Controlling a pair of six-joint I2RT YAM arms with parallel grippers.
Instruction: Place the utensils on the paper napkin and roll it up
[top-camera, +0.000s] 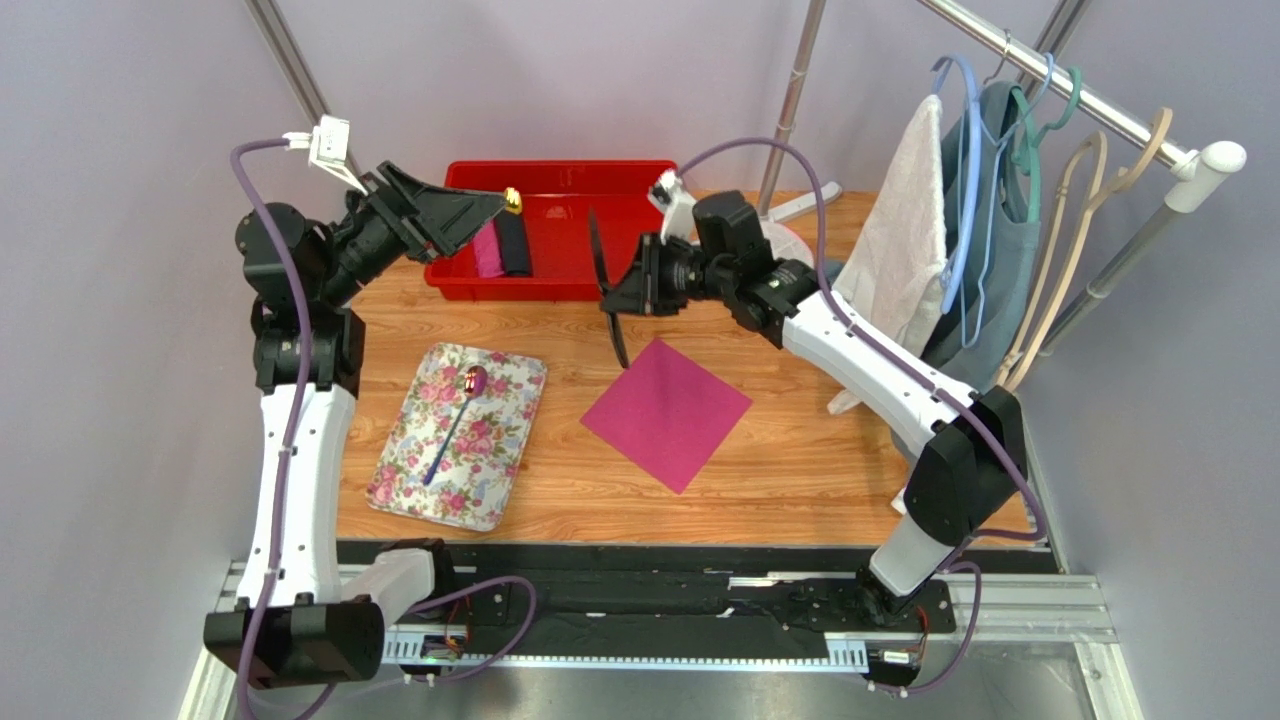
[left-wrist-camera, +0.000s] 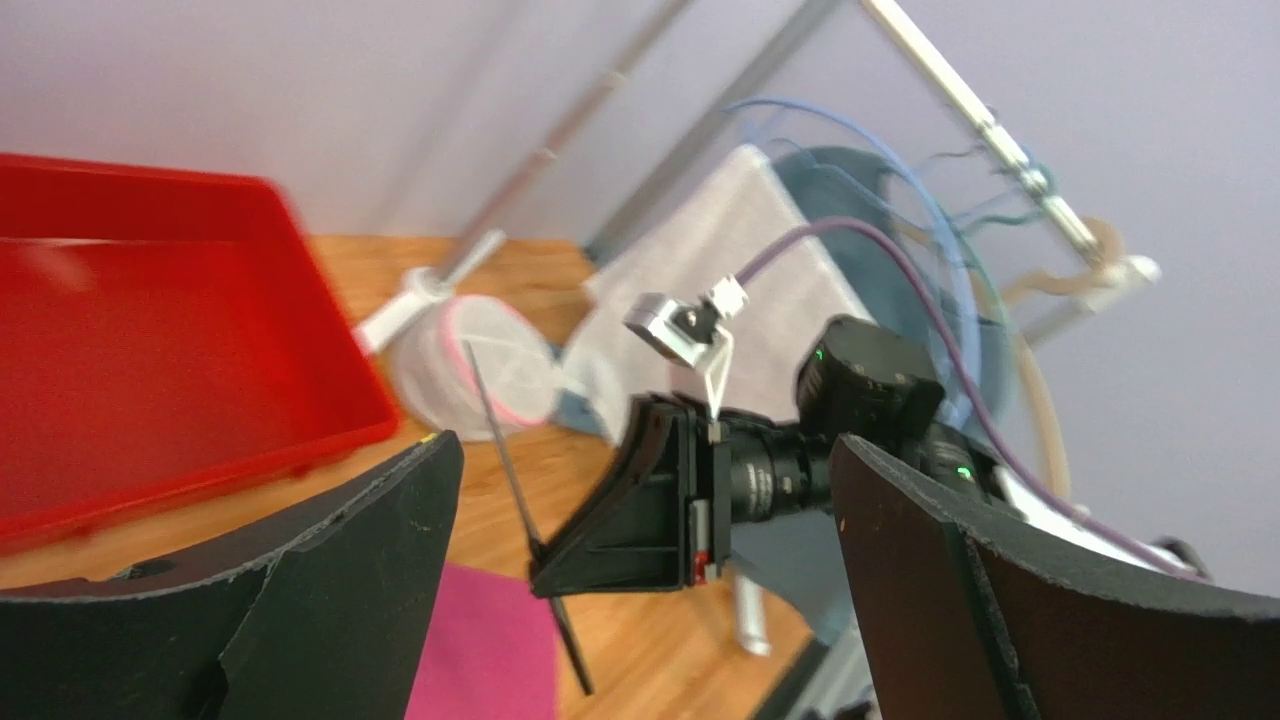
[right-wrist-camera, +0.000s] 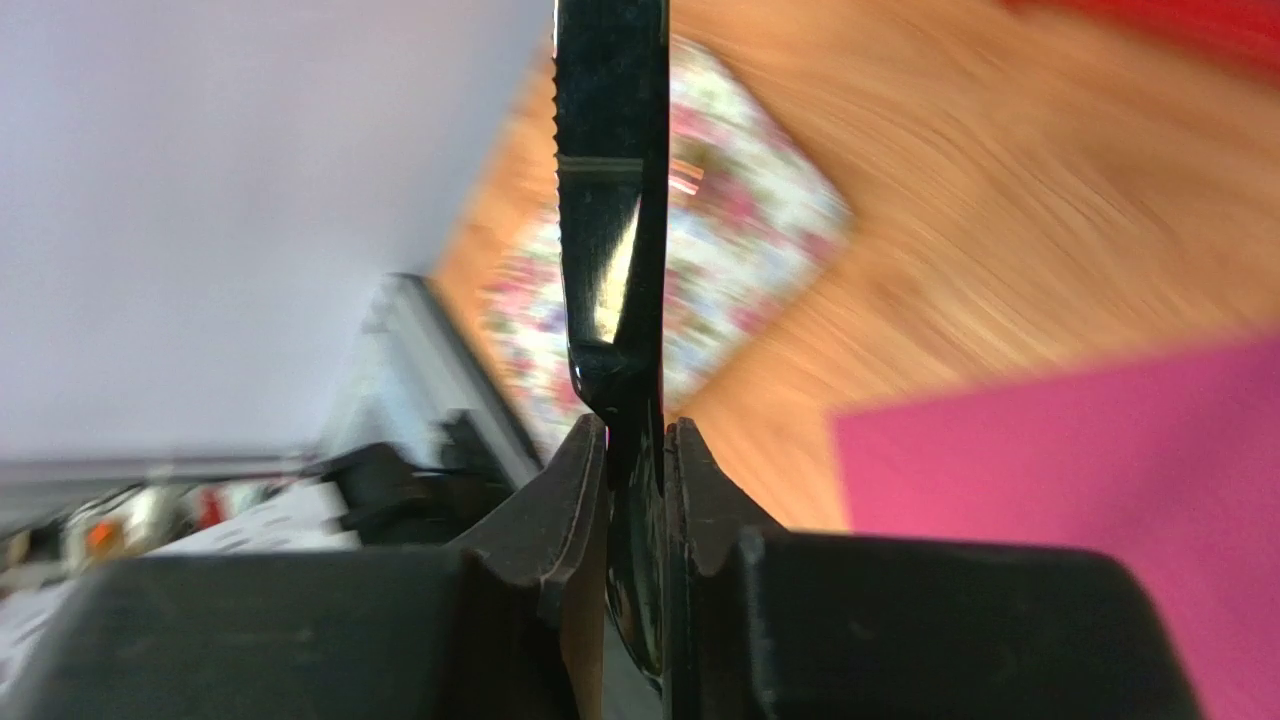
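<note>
The black knife will go down from my right gripper onto the paper napkin (top-camera: 664, 390), between the napkin's middle and its far corner.
The paper napkin (top-camera: 666, 413) lies flat on the wooden table as a magenta diamond. Just above its far corner my right gripper (top-camera: 616, 293) is shut on a black knife (top-camera: 618, 342), which is held nearly level over the table, pointing to the back. In the right wrist view the knife (right-wrist-camera: 613, 225) runs up from between my shut fingertips (right-wrist-camera: 639, 438), with the napkin (right-wrist-camera: 1082, 495) at the right. A second utensil, a spoon (top-camera: 451, 435) with a purple head, rests on the floral tray (top-camera: 406, 465). My left gripper (top-camera: 489, 213) hangs open and empty by the red bin's left end.
The red bin (top-camera: 601, 177) at the back holds pink and black rolls (top-camera: 504, 248). A rack of hangers and cloths (top-camera: 977, 195) fills the right side. A white mesh item (top-camera: 784, 240) lies behind the right arm. In the left wrist view the red bin (left-wrist-camera: 150, 345) is at the left.
</note>
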